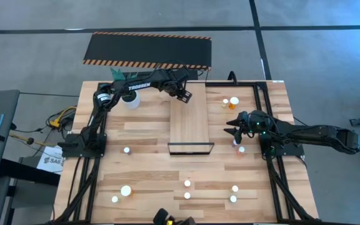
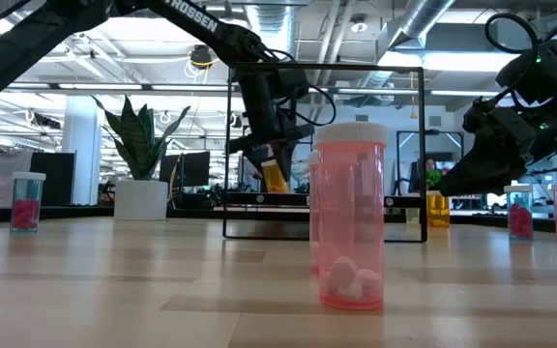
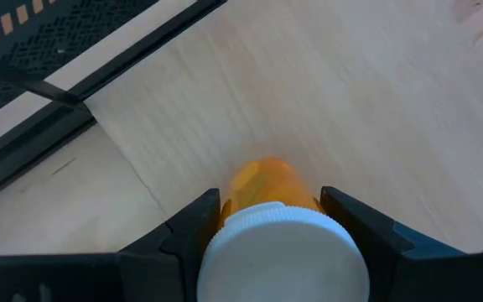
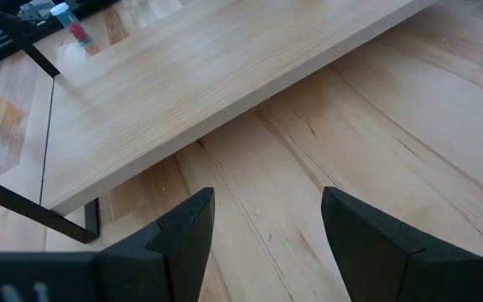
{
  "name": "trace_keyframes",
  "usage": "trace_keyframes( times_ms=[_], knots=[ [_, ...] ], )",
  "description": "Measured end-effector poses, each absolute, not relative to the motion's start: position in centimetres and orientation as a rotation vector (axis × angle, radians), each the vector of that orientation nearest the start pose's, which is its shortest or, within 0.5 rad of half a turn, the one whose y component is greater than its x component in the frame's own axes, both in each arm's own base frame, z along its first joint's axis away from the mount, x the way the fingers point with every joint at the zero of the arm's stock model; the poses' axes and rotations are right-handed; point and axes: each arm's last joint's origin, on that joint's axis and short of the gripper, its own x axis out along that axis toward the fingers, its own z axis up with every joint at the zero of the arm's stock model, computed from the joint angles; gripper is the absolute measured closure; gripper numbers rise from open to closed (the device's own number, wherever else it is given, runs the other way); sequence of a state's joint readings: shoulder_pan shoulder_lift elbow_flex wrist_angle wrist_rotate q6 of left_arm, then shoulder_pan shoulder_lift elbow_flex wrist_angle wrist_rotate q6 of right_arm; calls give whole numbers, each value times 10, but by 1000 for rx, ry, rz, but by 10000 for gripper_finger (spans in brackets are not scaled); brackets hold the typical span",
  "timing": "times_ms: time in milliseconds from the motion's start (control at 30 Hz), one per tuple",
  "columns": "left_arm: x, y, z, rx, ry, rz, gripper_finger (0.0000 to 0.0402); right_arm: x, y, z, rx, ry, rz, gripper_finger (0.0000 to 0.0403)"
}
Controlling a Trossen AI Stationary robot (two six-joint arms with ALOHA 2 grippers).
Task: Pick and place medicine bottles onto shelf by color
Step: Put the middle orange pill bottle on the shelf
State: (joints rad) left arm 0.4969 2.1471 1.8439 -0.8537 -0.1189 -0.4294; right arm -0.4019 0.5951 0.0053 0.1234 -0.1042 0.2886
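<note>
My left gripper will open so the orange bottle slanting at the shelf board can settle upright, and then it should steady the bottle by the white cap [image 3: 283, 262].
My left gripper [image 1: 185, 95] hangs over the far end of the shelf [image 1: 189, 122], a light-wood board with a black frame, and is shut on an orange medicine bottle [image 3: 267, 180] with a white cap [image 3: 282, 256]. The low view shows that bottle [image 2: 275, 177] tilted just above the board. My right gripper [image 4: 267, 201] is open with nothing between its fingers, low over the table beside the shelf's right edge [image 4: 225, 109]. Several other medicine bottles stand on the table, two of them [image 1: 234, 100] at the far right and several [image 1: 187, 195] near the front edge. My left gripper pinches the orange bottle between its two fingers [image 3: 201, 216], on the body right below the white cap [image 3: 233, 191]. The fingers come slanting down from above. The bottle is tilted, cap toward the wrist and bottom toward the board; it appears lifted clear.
A white pot with a green plant [image 1: 132, 99] stands left of the shelf's far end. A black mat with striped edges [image 1: 147, 49] lies beyond the table. In the low view a pink bottle [image 2: 351, 217] stands close to the camera.
</note>
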Motion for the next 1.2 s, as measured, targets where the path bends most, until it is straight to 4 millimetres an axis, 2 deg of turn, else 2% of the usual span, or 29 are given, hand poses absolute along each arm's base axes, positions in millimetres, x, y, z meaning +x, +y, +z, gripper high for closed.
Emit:
trace_keyframes(
  times_ms=[1033,1200],
  knots=[
    [394,218,219,-616,1064,799,227,116,-46,122,399,409,-356,157],
    [394,218,219,-615,1064,800,207,116,-46,122,398,409,-356,157]
  ],
)
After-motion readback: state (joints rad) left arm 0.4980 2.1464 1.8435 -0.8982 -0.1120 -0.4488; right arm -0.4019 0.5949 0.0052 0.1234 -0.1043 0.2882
